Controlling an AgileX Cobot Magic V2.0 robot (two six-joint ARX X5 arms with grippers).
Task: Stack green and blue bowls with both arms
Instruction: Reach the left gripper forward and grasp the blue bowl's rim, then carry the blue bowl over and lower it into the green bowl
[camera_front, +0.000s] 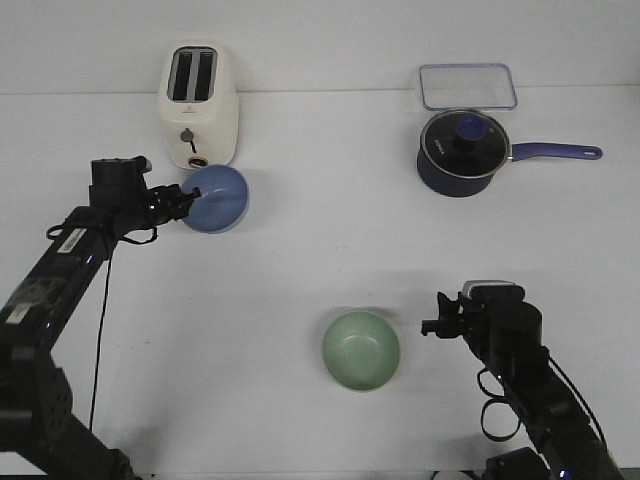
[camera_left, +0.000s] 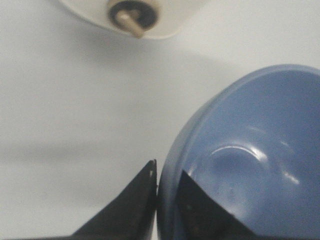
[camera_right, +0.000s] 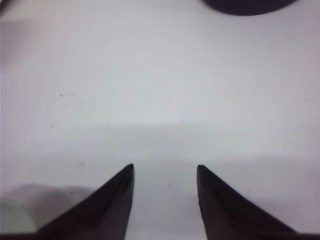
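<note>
The robot's left gripper needs to release the blue bowl inside the green bowl (camera_front: 361, 350), so that it nests there at the front centre of the table.
The periwinkle blue bowl (camera_front: 220, 198) hangs tilted just in front of the toaster, lifted off the table. My left gripper (camera_front: 188, 205) is shut on its near rim; in the left wrist view one finger sits outside the rim and one inside the blue bowl (camera_left: 250, 150), with the gripper (camera_left: 167, 170) pinching the wall. The pale mint green bowl (camera_front: 361, 350) sits upright on the table at front centre. My right gripper (camera_front: 432, 322) is open and empty, just right of the green bowl; in the right wrist view its fingers (camera_right: 120, 200) frame bare table, and the green bowl's edge (camera_right: 15, 217) shows at the corner.
A cream toaster (camera_front: 200, 105) stands at the back left, right behind the blue bowl; its lever knob shows in the left wrist view (camera_left: 132, 15). A dark navy saucepan (camera_front: 462, 152) with a glass lid and long handle and a clear lidded box (camera_front: 467, 86) are at the back right.
</note>
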